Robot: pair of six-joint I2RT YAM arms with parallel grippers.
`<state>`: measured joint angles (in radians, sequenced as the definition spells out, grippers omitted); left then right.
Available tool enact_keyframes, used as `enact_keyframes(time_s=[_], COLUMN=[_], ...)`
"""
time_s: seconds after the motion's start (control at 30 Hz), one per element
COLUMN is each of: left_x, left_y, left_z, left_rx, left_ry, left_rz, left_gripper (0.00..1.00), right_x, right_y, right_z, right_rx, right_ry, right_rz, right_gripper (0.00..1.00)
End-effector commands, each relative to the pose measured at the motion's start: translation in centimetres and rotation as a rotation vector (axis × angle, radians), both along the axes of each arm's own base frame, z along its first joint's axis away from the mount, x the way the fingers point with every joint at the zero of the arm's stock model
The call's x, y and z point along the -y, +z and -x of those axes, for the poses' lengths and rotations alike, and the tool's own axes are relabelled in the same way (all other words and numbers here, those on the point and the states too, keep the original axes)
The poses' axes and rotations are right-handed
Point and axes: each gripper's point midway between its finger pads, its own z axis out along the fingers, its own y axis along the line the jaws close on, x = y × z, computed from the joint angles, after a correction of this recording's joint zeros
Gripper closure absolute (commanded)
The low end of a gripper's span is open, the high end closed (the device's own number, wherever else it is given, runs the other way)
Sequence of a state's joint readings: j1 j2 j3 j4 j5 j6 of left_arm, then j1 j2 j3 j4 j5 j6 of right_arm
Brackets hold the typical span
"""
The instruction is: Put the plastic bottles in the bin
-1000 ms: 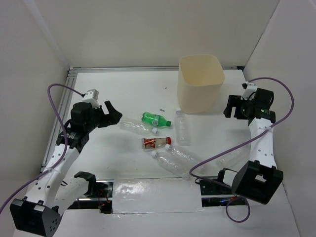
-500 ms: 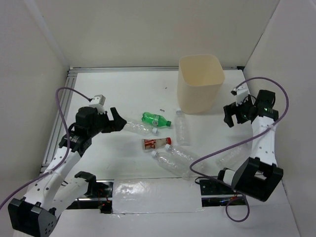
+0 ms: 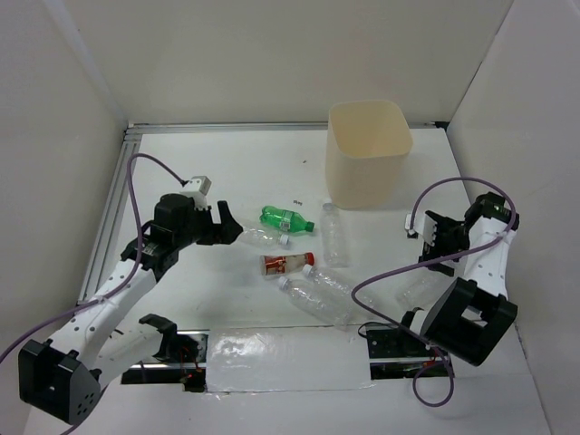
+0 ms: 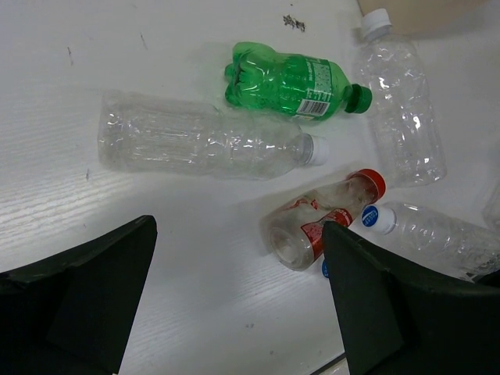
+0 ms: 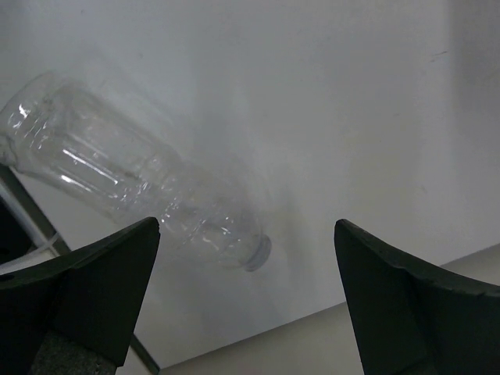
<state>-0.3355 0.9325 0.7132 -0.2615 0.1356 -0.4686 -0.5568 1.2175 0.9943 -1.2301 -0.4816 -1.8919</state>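
The clear bottle just beside the green bottle is next, and my left gripper will go to it and close around the clear bottle's middle (image 3: 261,235) (image 4: 205,141).
The beige bin (image 3: 367,154) stands at the back right. Several plastic bottles lie in the middle: a green one (image 3: 285,219), a clear one (image 3: 256,235), a short red-label one (image 3: 288,263), two larger clear ones (image 3: 319,294) and a clear one (image 3: 334,234) near the bin. My left gripper (image 3: 227,227) is open and empty, just left of the clear bottle (image 4: 203,146); the green bottle (image 4: 289,78) and red-label bottle (image 4: 324,223) lie ahead. My right gripper (image 3: 426,237) is open above a clear bottle (image 5: 133,180), which also shows in the top view (image 3: 419,288).
White walls close in the table on the left, back and right. A metal rail (image 3: 113,208) runs along the left edge. Purple cables loop off both arms; the right one (image 3: 381,281) crosses the table near the larger bottles.
My left gripper has moved right, up to the clear bottle. My right gripper has swung from beside the bin toward the near side, over another clear bottle.
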Motion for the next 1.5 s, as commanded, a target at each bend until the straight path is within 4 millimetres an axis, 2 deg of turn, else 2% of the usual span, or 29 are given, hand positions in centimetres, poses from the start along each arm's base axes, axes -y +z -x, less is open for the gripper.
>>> enact_keyframes(time_s=[0.0,0.1,0.17,0.2,0.3,0.47,0.5,0.53,0.57,0.67,0.77,0.9,1.0,1.07,1.13,1.2,1.27,1.3,1.43,1.47], left_x=[0.7,1.8,3.0,4.3,6.2,8.5,8.4,8.7,8.9,8.9,8.8,8.7,8.8,8.8,8.7,8.5,8.3,8.3,7.9,7.8], left_y=[0.9,0.8,1.7,1.3,1.0,-0.2,-0.8,-0.3,-0.7,-0.8,-0.9,-1.0,-0.6,-0.4,-0.2,-0.3,0.1,0.6,1.0,1.0], left_z=[-0.5,-0.2,-0.3,0.0,0.1,-0.9,-0.9,-1.0,-0.8,-1.0,-0.9,-0.7,-0.9,-0.9,-1.1,-0.7,-0.9,-0.8,-1.2,-1.3], left_rx=[0.070,0.075,0.118,0.112,0.128,0.100,0.084,0.104,0.093,0.105,0.105,0.096,0.105,0.105,0.105,0.093,0.102,0.107,0.080,0.073], left_ry=[-0.044,-0.102,-0.157,-0.217,-0.289,-0.365,-0.370,-0.377,-0.387,-0.378,-0.378,-0.379,-0.378,-0.378,-0.369,-0.370,-0.345,-0.339,-0.259,-0.240], left_rz=[-0.006,0.013,0.036,0.040,0.042,-0.005,-0.018,-0.028,-0.031,-0.033,-0.033,-0.036,-0.033,-0.033,-0.038,-0.043,-0.040,-0.028,0.004,0.010], left_gripper=[0.00,0.00,0.00,0.00,0.00,0.00,0.00,0.00,0.00,0.00,0.00,0.00,0.00,0.00,0.00,0.00,0.00,0.00,0.02,0.03], right_x=[0.3,0.7,1.0,1.4,2.2,2.7,3.0,2.8,2.5,1.5,0.8,0.8,0.0,-0.8,-1.7,-2.6,-3.0,-3.5,-5.0,-5.7], right_y=[-0.8,-1.1,-1.4,-1.5,-1.6,-2.5,-3.0,-3.4,-3.9,-4.4,-6.0,-7.1,-9.1,-9.6,-9.7,-9.7,-8.8,-8.5,-4.2,-1.7], right_z=[1.1,1.3,1.6,1.9,2.4,2.6,3.1,3.2,3.6,3.3,3.8,1.8,2.4,2.0,1.6,1.5,0.4,0.4,-2.3,-3.7], right_rx=[-0.006,-0.049,-0.082,-0.100,-0.110,-0.153,-0.180,-0.187,-0.197,-0.165,-0.174,-0.058,-0.057,-0.017,0.021,0.037,0.073,0.057,0.122,0.187], right_ry=[0.327,0.277,0.250,0.251,0.262,0.321,0.339,0.364,0.381,0.415,0.440,0.435,0.444,0.453,0.461,0.460,0.427,0.405,0.339,0.335], right_rz=[0.107,0.095,0.098,0.119,0.150,0.162,0.171,0.162,0.151,0.105,0.094,0.137,0.120,0.109,0.103,0.065,0.022,-0.015,-0.114,-0.145], right_gripper=[0.01,0.01,0.01,0.01,0.01,0.01,0.01,0.01,0.01,0.01,0.01,0.01,0.01,0.01,0.05,0.23,0.38,0.50,0.68,0.69])
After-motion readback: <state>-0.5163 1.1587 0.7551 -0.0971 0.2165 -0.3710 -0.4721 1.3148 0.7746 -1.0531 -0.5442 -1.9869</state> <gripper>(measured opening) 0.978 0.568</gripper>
